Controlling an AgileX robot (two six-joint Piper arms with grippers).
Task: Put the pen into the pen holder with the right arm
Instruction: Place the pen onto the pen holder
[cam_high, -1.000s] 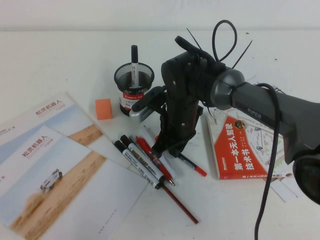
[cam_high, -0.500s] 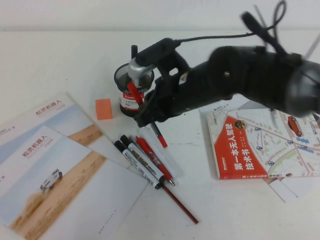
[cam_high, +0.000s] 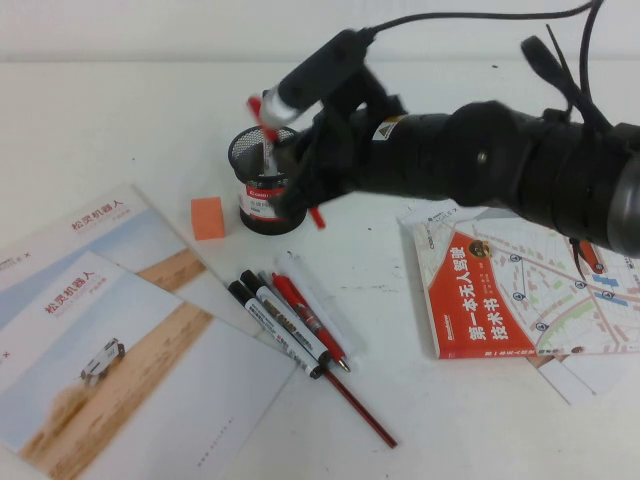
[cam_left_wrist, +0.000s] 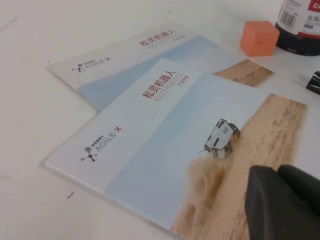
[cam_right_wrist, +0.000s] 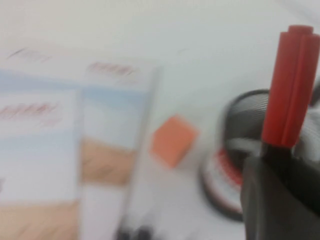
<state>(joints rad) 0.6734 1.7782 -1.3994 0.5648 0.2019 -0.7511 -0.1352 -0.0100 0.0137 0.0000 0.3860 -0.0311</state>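
Note:
Next, I release the pen upright from my right gripper inside the black mesh rim of the pen holder (cam_high: 265, 154) (cam_right_wrist: 267, 127) next to the orange cube.
My right gripper (cam_high: 297, 165) is shut on the pen (cam_high: 263, 110) and holds it tilted just above and in front of the pen holder (cam_high: 247, 152). The red cap points up over the holder's rim and the red end tip (cam_high: 317, 216) hangs below the fingers. The barrel is hidden in the gripper. In the right wrist view the red cap (cam_right_wrist: 290, 85) rises from the gripper (cam_right_wrist: 280, 165), with the holder (cam_right_wrist: 235, 170) blurred behind it. A black marker stands in the holder. My left gripper (cam_left_wrist: 282, 200) hovers low over a brochure, fingers together.
An orange cube (cam_high: 208, 217) sits left of the holder. Several pens (cam_high: 285, 315) and a long dark-red pencil (cam_high: 360, 410) lie in front. Brochures (cam_high: 100, 330) cover the front left. An orange book (cam_high: 510, 290) lies to the right under the arm.
The right arm took the pen off the table, then swung left and up to the holder. The pen now sits higher, its cap over the rim.

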